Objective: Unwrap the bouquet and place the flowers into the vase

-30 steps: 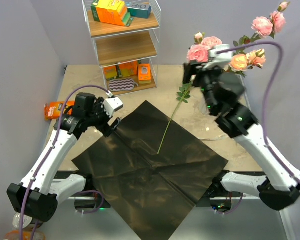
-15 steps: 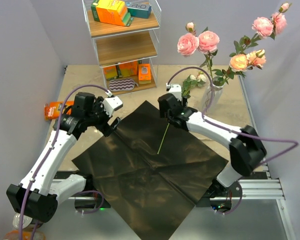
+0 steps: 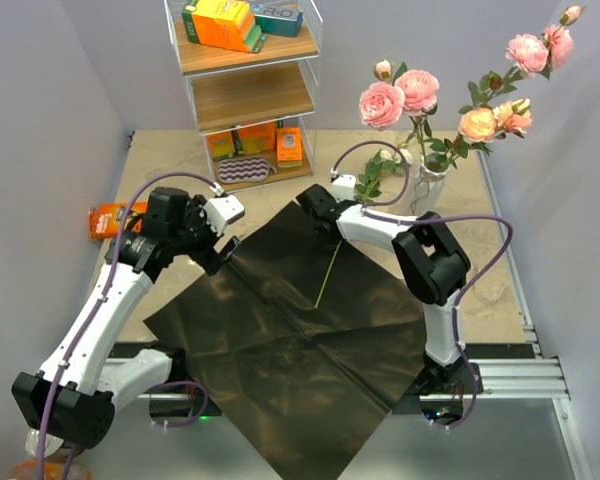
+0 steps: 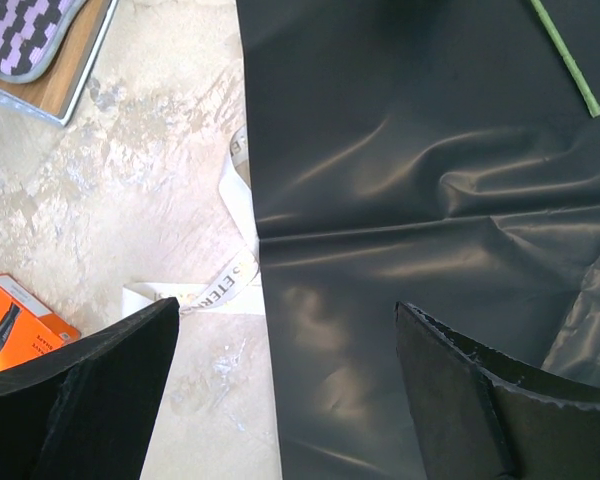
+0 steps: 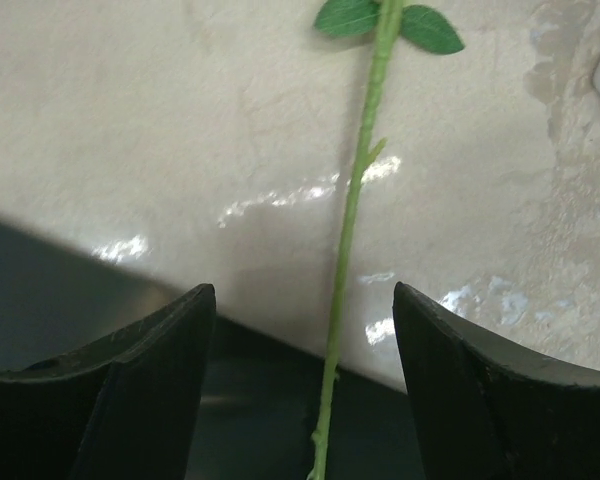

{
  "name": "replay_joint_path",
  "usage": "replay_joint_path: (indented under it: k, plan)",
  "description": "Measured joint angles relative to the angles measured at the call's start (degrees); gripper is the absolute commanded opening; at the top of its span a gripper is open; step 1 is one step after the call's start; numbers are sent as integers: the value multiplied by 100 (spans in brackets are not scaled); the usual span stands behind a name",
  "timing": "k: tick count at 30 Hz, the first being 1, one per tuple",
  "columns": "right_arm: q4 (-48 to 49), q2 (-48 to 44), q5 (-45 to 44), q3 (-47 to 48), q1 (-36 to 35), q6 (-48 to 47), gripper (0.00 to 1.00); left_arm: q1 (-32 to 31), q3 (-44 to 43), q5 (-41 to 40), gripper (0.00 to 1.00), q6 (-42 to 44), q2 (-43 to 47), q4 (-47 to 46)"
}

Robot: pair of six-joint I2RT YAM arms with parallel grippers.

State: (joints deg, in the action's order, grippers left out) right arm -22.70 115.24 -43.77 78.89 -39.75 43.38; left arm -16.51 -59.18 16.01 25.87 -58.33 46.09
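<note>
My right fingers straddle the flower's thin stem well below its leaves; I need to move up, grip the stem (image 5: 377,75) just under those leaves.
The black wrapping paper (image 3: 300,320) lies unfolded flat on the table. One loose flower (image 3: 338,250) rests with its thin green stem on the paper and its small cream head near the vase (image 3: 428,186). That whitish vase holds several pink and peach roses (image 3: 417,88). My right gripper (image 3: 318,208) hangs open over the paper's upper right edge. In the right wrist view the stem (image 5: 348,240) runs between the fingers (image 5: 460,370) untouched. My left gripper (image 3: 225,243) is open and empty over the paper's left edge (image 4: 430,200). The pale ribbon (image 4: 235,275) lies beside it.
A wire shelf rack (image 3: 245,95) with orange and green boxes stands at the back. An orange packet (image 3: 108,218) lies at the table's left side, also seen in the left wrist view as an orange packet (image 4: 15,315). Grey walls close in both sides.
My right arm swung down from beside the vase to the loose stem at the paper's edge, and its jaws shifted width slightly. The roses stay in the vase. The left arm has not moved.
</note>
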Motion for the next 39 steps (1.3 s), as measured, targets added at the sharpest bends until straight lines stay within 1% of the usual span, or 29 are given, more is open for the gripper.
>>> replay_joint_path:
  k: [4, 11, 14, 16, 19, 22, 23, 25, 26, 29, 33, 39]
  plan:
    - [-59, 173, 7, 173, 297, 190, 73, 0, 101, -55, 92, 33, 31, 11]
    - [7, 378, 221, 389, 697, 249, 73, 0, 192, -109, 92, 76, 24, 7]
    - [37, 562, 317, 503, 809, 251, 70, 0, 192, -116, 93, 79, -2, 0]
    - [90, 667, 334, 601, 855, 267, 67, 0, 192, -125, 92, 81, -31, -4]
    - [146, 782, 385, 752, 874, 275, 58, 0, 192, -133, 93, 92, -70, -13]
    - [214, 822, 450, 798, 876, 284, 43, 0, 192, -155, 92, 96, -87, -13]
    - [240, 822, 487, 798, 876, 293, 34, 0, 192, -162, 92, 101, -85, -13]
    - [317, 824, 595, 796, 876, 299, 24, 0, 192, -186, 93, 129, -85, -13]
    - [361, 824, 616, 778, 876, 286, 16, 0, 192, -195, 93, 136, -85, -13]
    - [608, 793, 638, 651, 876, 262, 0, 0, 192, -232, 92, 140, -85, -13]
    - [979, 599, 774, 291, 874, 201, 0, 0, 192, -275, 92, 149, -83, -13]
    - [1237, 269, 874, -236, 745, 153, 0, 0, 192, -284, 92, 181, -79, -13]
